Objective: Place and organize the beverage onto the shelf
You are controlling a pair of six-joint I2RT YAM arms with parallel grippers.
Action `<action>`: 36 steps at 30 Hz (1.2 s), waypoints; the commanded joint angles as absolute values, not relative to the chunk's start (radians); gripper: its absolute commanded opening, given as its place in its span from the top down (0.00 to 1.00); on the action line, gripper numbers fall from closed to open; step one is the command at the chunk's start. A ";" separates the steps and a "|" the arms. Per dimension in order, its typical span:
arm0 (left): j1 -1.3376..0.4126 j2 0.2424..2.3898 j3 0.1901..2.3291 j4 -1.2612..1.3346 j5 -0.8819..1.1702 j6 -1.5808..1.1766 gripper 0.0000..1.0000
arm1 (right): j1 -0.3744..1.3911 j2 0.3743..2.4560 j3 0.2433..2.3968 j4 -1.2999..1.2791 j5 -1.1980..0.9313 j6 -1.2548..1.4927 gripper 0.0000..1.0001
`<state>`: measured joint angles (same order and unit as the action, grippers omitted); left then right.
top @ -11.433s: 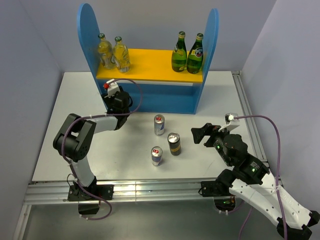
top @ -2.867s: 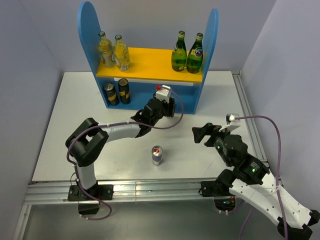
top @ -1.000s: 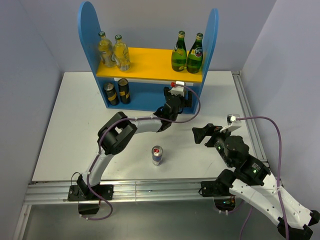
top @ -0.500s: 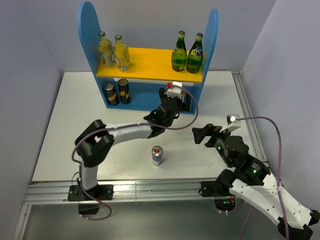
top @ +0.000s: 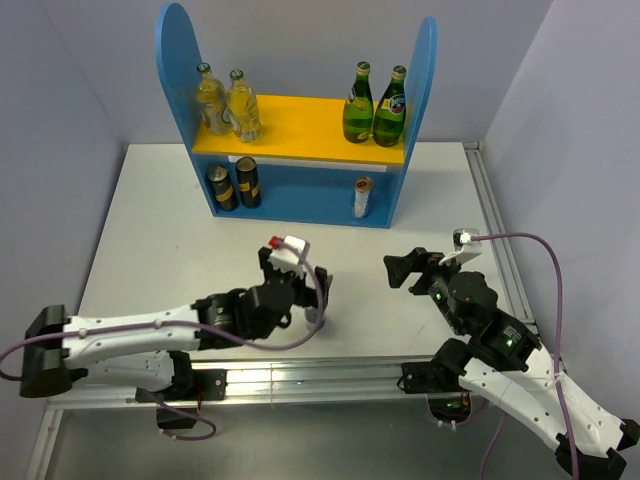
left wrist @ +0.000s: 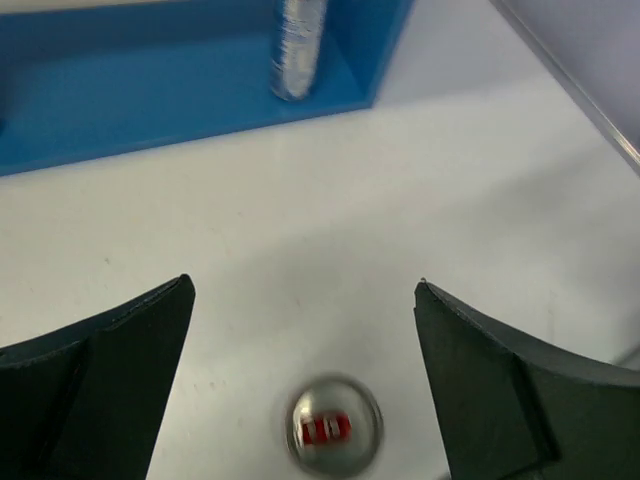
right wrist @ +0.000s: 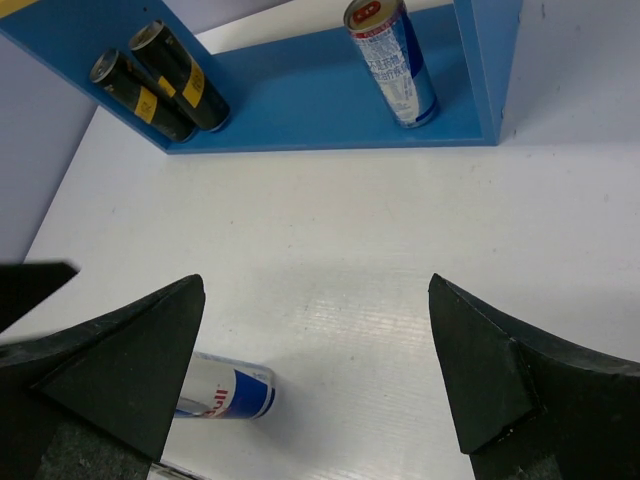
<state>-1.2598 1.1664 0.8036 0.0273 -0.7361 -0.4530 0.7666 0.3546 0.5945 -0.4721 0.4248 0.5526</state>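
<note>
I will next lower my left gripper to the body of the silver can (top: 316, 312) (left wrist: 335, 428) standing on the table and close it there, below the can's rim.
The blue shelf (top: 300, 196) stands at the back with a yellow upper board (top: 300, 128). On that board are two pale-yellow bottles (top: 226, 103). Two dark cans (top: 233, 184) stand on the lower level at the left, and a slim silver can (top: 362, 197) at the right. A second silver can (left wrist: 333, 432) stands on the table. My left gripper (left wrist: 303, 288) hangs open above it, the can's top low between the fingers. Largely under that gripper in the top view, the can shows in the right wrist view (right wrist: 225, 392). My right gripper (top: 400, 268) is open and holds nothing.
Two green bottles (top: 373, 105) stand at the right of the upper board. The shelf's tall side panels (top: 424, 90) flank both levels. A metal rail (top: 300, 375) runs along the table's near edge. The table's right edge (top: 490, 220) lies beyond my right arm.
My left arm has pulled back from the shelf's lower right toward the near side, leaving a silver can standing there. Its open gripper now hangs over the can on the table.
</note>
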 commanded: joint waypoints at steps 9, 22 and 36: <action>-1.569 0.882 0.663 -0.333 -0.901 -0.850 0.01 | 0.782 0.339 0.591 -0.457 0.451 0.560 0.00; -1.626 1.286 0.541 0.126 -1.002 -0.842 0.01 | 0.790 0.348 0.592 -0.462 0.460 0.563 0.00; -1.482 1.560 0.560 0.508 -1.022 -0.646 0.43 | 0.807 0.339 0.591 -0.465 0.477 0.568 0.00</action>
<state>-1.5150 1.5227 0.5350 0.3584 -1.0138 -0.7185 0.7944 0.3435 0.5941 -0.4736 0.4488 0.5606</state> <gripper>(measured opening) 0.681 0.999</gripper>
